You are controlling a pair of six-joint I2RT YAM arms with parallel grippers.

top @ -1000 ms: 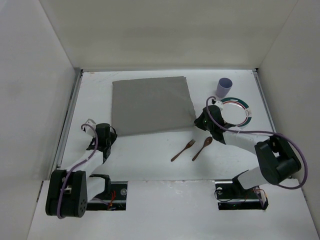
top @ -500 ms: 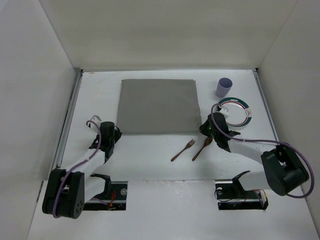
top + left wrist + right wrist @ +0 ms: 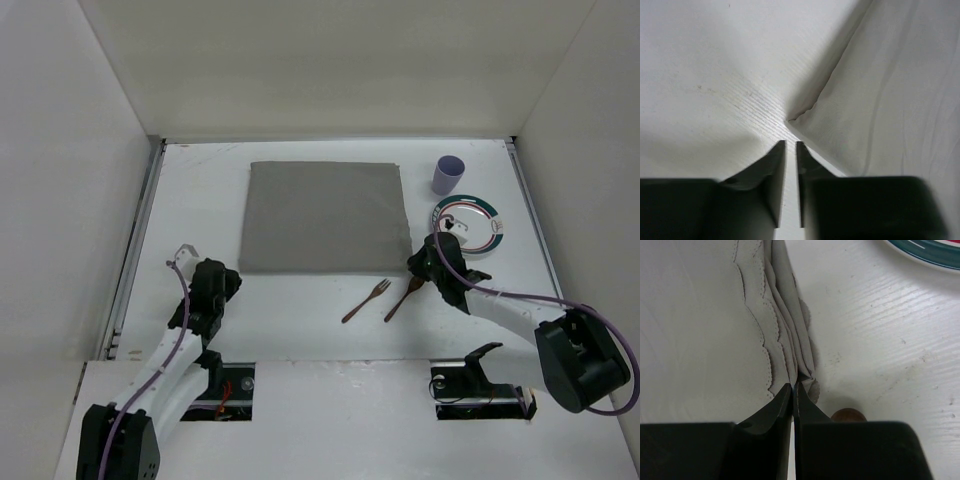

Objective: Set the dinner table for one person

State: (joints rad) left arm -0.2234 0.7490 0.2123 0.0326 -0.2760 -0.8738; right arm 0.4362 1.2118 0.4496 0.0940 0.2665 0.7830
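Observation:
My left gripper's nearly closed fingers are short of the mat's near corner, so next my left gripper opens and grabs that corner (image 3: 796, 126) before pulling the mat nearer.
The grey cloth mat (image 3: 325, 215) lies flat on the white dinner table (image 3: 290, 325). My right gripper (image 3: 418, 263) is shut on the mat's near right corner, where the cloth bunches into folds (image 3: 790, 340) at the fingertips (image 3: 792, 386). My left gripper (image 3: 222, 283) sits just short of the mat's near left corner (image 3: 790, 120). Its jaws stand a narrow gap apart (image 3: 790, 144) with nothing between them. A brown fork (image 3: 366, 300) and a brown spoon (image 3: 404, 297) lie in front of the mat. A green-rimmed plate (image 3: 467, 222) and a lilac cup (image 3: 448, 175) stand to its right.
The spoon's bowl (image 3: 847, 415) lies close under my right fingers. The plate's rim (image 3: 930, 255) is just beyond them to the right. White walls enclose the table on the left, back and right.
The mat has slid to the right and squared up, pulled by my right gripper. My left gripper has let go of the near left corner and drawn back towards me.

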